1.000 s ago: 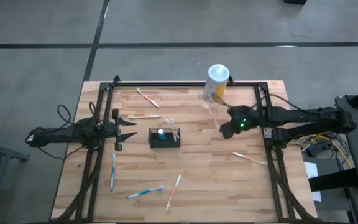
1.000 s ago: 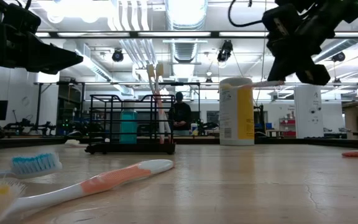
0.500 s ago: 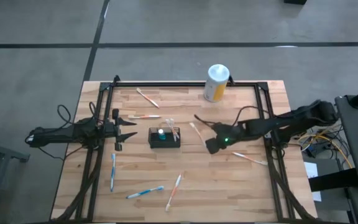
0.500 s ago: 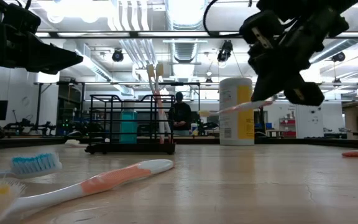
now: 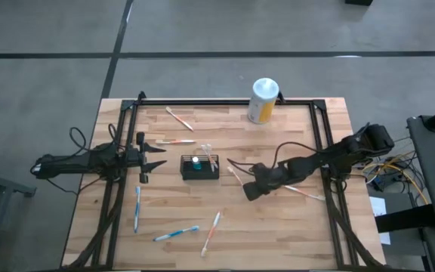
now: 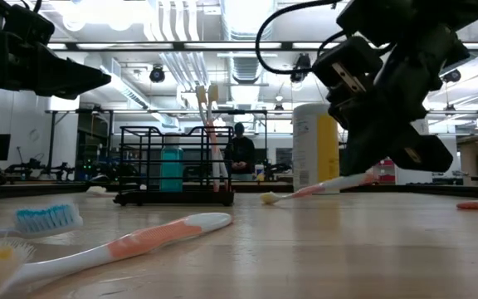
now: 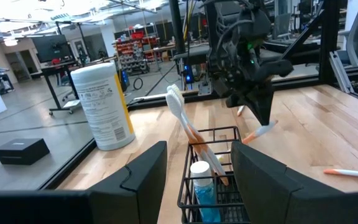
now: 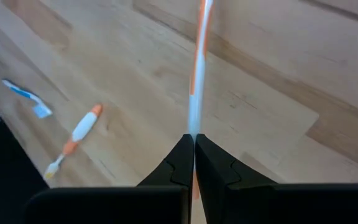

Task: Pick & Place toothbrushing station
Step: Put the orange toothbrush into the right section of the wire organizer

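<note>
The white-and-orange toothbrush will slip out of the robot's right gripper onto the bare wood [image 5: 243, 189] beside the black basket before the gripper next opens.
The toothbrushing station [image 5: 200, 166] is a small black wire basket at the table's middle. Two toothbrushes and a blue tube stand in it, which the left wrist view shows as the basket [image 7: 216, 180]. My right gripper [image 5: 251, 189] hangs just right of the basket, slanting down, shut on a white-and-orange toothbrush [image 6: 314, 188]. That toothbrush's head end [image 6: 267, 198] is down at the tabletop; whether it touches, I cannot tell. My left gripper [image 5: 157, 155] waits level and open, left of the basket. My right gripper pinches the toothbrush's handle [image 8: 194, 127] between its two shut fingers, at the handle's end. The fingers slant down toward the table's left, and the brush sticks out sideways from them, at a steep angle. The brush tilts down from the hold toward the basket.
A white-topped yellow canister [image 5: 263, 100] stands at the far edge. Loose toothbrushes [image 5: 176, 141] lie at the far left [image 5: 178, 119], left of the basket, near left [image 5: 137, 208], near middle [image 5: 177, 233] [image 5: 212, 230] and right [image 5: 304, 192]. Black frame rails [image 5: 325, 151] border the table.
My right gripper has swung from beside the canister toward the table's middle and near edge, sinking and tipping further down. It stays shut on the toothbrush. The brush has come down with it, and its head end has dropped from canister-top height to the tabletop.
</note>
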Available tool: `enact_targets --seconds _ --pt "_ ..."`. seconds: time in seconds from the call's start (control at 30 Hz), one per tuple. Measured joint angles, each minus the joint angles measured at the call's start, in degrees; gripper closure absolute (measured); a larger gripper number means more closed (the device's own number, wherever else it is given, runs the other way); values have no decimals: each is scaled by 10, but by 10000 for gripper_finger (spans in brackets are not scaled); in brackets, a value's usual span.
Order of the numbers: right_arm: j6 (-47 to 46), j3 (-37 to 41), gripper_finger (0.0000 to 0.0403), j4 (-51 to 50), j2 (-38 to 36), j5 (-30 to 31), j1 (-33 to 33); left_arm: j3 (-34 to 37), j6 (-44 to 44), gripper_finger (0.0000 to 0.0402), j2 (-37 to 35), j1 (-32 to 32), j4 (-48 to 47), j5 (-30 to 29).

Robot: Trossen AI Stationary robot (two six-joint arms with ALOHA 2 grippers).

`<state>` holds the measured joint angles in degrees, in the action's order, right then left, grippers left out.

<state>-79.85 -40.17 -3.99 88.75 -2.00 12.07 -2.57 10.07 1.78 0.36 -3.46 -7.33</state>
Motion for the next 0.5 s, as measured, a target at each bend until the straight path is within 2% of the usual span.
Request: enact_targets --seconds 0.5 --pt "3 -26 394 -1 60 -16 4 0 0 216 0 0 0 0"
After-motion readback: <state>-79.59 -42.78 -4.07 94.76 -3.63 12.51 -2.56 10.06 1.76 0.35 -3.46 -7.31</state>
